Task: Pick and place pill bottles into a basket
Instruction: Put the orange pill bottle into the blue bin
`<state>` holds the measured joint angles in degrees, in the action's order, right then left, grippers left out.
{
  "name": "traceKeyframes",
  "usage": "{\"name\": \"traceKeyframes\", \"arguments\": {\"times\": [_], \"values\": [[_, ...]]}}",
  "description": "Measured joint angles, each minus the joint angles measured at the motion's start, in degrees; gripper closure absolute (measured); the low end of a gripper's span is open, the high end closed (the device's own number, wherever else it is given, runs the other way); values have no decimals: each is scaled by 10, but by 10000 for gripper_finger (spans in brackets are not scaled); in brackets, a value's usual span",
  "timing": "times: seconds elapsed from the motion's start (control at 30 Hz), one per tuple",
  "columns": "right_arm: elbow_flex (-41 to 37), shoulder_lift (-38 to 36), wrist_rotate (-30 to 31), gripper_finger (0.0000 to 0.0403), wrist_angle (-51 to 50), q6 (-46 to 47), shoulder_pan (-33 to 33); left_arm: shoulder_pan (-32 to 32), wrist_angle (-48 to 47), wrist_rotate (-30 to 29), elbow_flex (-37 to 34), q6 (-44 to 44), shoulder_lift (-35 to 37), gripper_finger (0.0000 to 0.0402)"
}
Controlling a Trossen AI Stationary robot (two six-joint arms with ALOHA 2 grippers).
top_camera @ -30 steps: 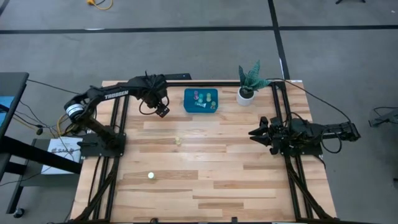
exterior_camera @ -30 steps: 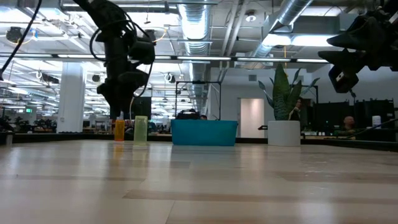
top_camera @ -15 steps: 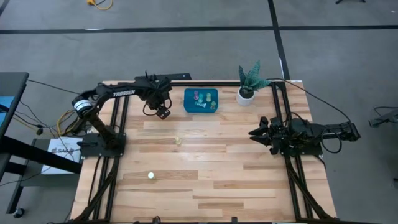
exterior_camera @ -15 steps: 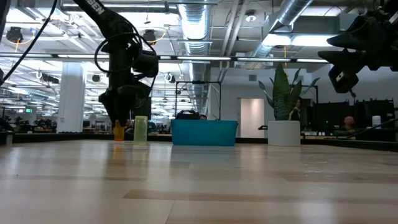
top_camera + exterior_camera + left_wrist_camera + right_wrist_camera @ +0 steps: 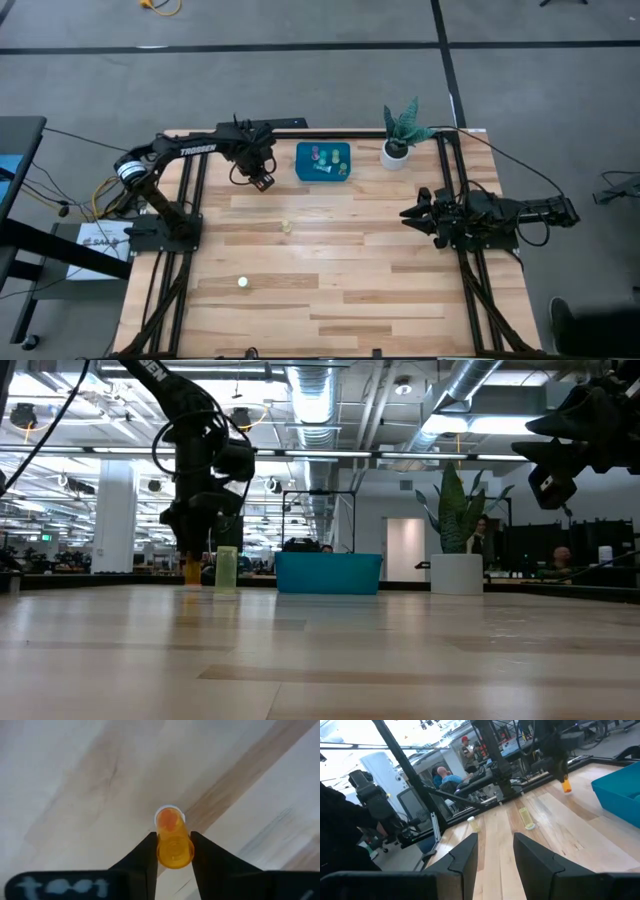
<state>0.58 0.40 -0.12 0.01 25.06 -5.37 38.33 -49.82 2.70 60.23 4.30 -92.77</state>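
Note:
The robot's left gripper should set the orange pill bottle down in the teal-blue basket [image 5: 307, 157] next to the purple bottle.
An orange pill bottle [image 5: 174, 847] with a white end stands on the table just left of the teal-blue basket [image 5: 323, 173], with my left gripper [image 5: 262, 183] over it and shut on it. Several more small bottles lie in the basket. Two pale yellow bottles stand loose on the wood, one mid-table [image 5: 286, 227] and one nearer the front [image 5: 242, 283]. My right gripper [image 5: 405, 215] hovers above the table's right side, narrowly open, with nothing between its fingers [image 5: 470, 847]. My left gripper pinches the orange bottle's round wall [image 5: 162, 851] between its two fingers [image 5: 147, 855], one on each side. The fingers come from above, pointing down along the bottle. The bottle is upright, and in the low view its base [image 5: 191, 579] is at table level.
A potted plant in a white pot [image 5: 396, 153] stands right of the basket at the far edge. Black frame rails [image 5: 190, 200] run along both sides of the table. People sit in the room beyond the table [image 5: 442, 775].
My left gripper has come down over the orange bottle, and its fingers have shut on the bottle's sides. The bottle stays where it stood.

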Motion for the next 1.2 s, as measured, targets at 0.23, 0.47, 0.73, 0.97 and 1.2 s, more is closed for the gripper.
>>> {"name": "traceKeyframes", "arguments": {"times": [0.23, 0.47, 0.73, 0.97, 1.2], "values": [[0, 0, 0, 285, 0, 0, 0, 0, -8, 23, 96, 48, 40, 296], [0, 0, 0, 285, 0, 0, 0, -11, 70, 111, 218, 99, 33, 321], [0, 0, 0, 285, 0, 0, 0, -30, 34, 84, 302, 99, -69, 302], [0, 0, 0, 285, 0, 0, 0, -26, -7, 76, 345, 66, -141, 313], [0, 0, 0, 285, 0, 0, 0, -27, -19, 94, 360, 49, -206, 307]]}}
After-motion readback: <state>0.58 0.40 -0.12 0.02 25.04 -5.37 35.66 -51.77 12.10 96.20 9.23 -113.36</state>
